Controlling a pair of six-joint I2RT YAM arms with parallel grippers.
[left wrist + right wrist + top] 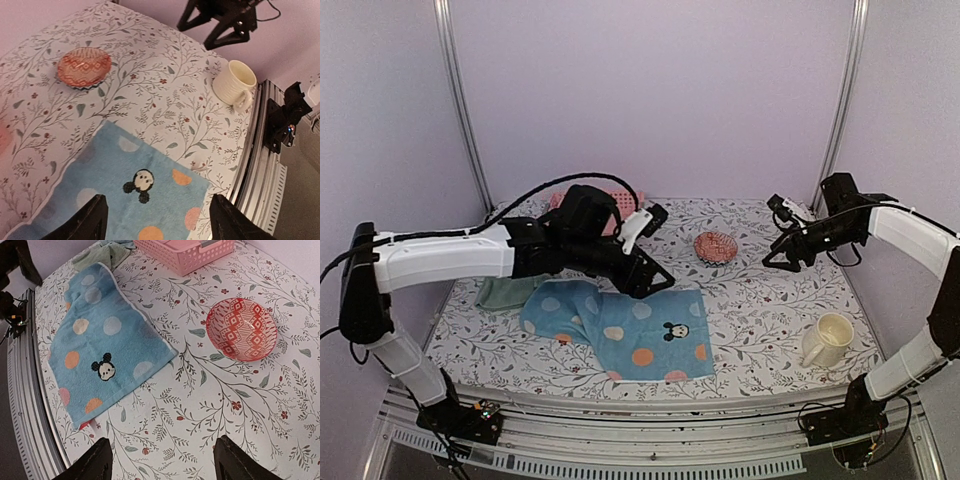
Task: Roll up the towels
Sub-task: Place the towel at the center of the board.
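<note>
The blue towel's near edge [601,351] is beside its fold, toward the sage green towel. My left gripper goes there next and closes on it.
A blue towel with pale and orange spots and a small mouse face [620,330] lies spread flat at the front middle of the table. My left gripper [655,280] hovers over its far right part, open. In the left wrist view the towel [130,200] fills the space below the left gripper [157,220], and nothing sits between the fingers. A sage green towel [505,292] lies crumpled at the blue one's left, partly hidden by my left arm. My right gripper [785,255] stands open above bare tablecloth at the back right, empty [160,462], with the blue towel [100,345] off to its left.
A pink slatted basket [610,205] stands at the back, behind my left arm. A red patterned bowl [716,246] sits between the two grippers. A cream mug [827,340] stands at the front right near the table's metal rail [260,165].
</note>
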